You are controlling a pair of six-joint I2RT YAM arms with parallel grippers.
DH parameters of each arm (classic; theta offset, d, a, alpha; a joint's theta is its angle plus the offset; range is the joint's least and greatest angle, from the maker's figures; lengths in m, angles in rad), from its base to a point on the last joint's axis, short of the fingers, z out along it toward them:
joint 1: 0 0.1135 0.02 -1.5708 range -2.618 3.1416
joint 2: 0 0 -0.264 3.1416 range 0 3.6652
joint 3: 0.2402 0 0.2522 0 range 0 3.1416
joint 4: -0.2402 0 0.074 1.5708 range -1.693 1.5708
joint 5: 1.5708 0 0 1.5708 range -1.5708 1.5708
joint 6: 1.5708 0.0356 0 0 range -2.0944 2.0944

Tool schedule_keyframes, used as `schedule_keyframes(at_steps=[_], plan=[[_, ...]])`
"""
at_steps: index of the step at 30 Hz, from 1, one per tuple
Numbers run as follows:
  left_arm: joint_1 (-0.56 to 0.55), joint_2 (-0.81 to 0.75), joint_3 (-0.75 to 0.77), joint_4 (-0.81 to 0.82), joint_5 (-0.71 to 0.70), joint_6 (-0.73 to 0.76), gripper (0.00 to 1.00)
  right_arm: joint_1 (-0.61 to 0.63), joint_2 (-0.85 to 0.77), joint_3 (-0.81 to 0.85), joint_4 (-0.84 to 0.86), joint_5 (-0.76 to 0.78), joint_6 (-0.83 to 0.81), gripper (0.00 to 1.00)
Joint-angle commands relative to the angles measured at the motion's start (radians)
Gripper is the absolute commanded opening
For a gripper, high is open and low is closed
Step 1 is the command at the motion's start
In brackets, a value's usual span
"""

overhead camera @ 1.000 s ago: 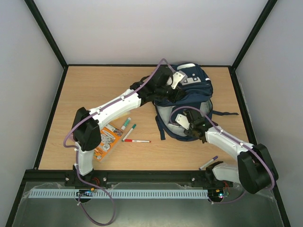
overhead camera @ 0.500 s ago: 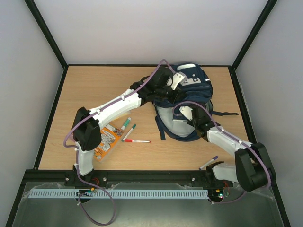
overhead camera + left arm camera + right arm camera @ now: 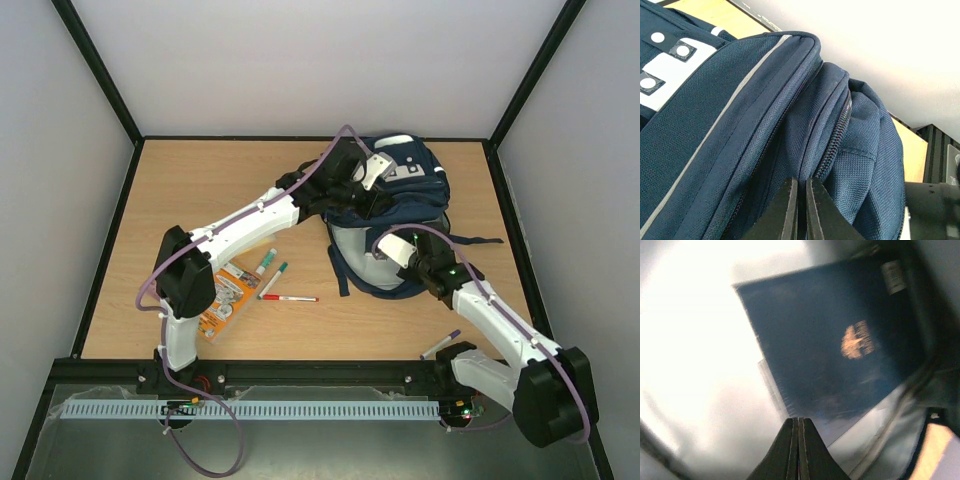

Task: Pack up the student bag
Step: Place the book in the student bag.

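My left gripper is going to let go of the bag's fabric, now pinched at the upper edge, over the pale lining in the bag's opening (image 3: 366, 250).
The student bag (image 3: 410, 185) is a navy backpack lying at the back right of the table, its mouth open toward the arms and its pale lining showing. My left gripper (image 3: 362, 190) is at the bag's upper edge. In the left wrist view its jaws (image 3: 801, 200) are pinched shut on a fold of the bag's fabric (image 3: 740, 100) beside a zip. My right gripper (image 3: 392, 246) reaches into the open mouth. In the right wrist view it (image 3: 798, 426) is shut with nothing between its fingers, just above a flat dark-blue notebook (image 3: 840, 350) lying on the lining (image 3: 715, 390).
Left of the bag, on the table, lie an orange booklet (image 3: 225, 295), a green-and-white glue stick, a green-capped marker (image 3: 265, 262) (image 3: 277, 275) and a red pen (image 3: 288, 298). A purple pen (image 3: 440, 344) lies near the right arm's base. Bag straps (image 3: 478, 239) trail to the right.
My right gripper's jaws have closed from partly open to shut, and its forearm has swung to the right. The left arm and the bag have stayed put.
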Motion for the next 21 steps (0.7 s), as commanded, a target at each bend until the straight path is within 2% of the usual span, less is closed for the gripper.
schedule_keyframes(at_steps=[1,8,17,21], plan=[[-0.002,-0.018,0.06,0.043,0.052,0.004,0.04,-0.002,0.051,-0.023,-0.146,0.014,-0.014,0.01],[-0.002,-0.012,0.063,0.04,0.063,0.001,0.04,-0.02,0.173,-0.027,-0.059,0.068,0.005,0.01],[-0.001,-0.004,0.065,0.041,0.082,-0.003,0.04,-0.053,0.369,0.021,0.209,0.17,0.032,0.01],[-0.002,0.0,0.065,0.04,0.087,-0.004,0.04,-0.054,0.451,0.078,0.274,0.195,0.069,0.01]])
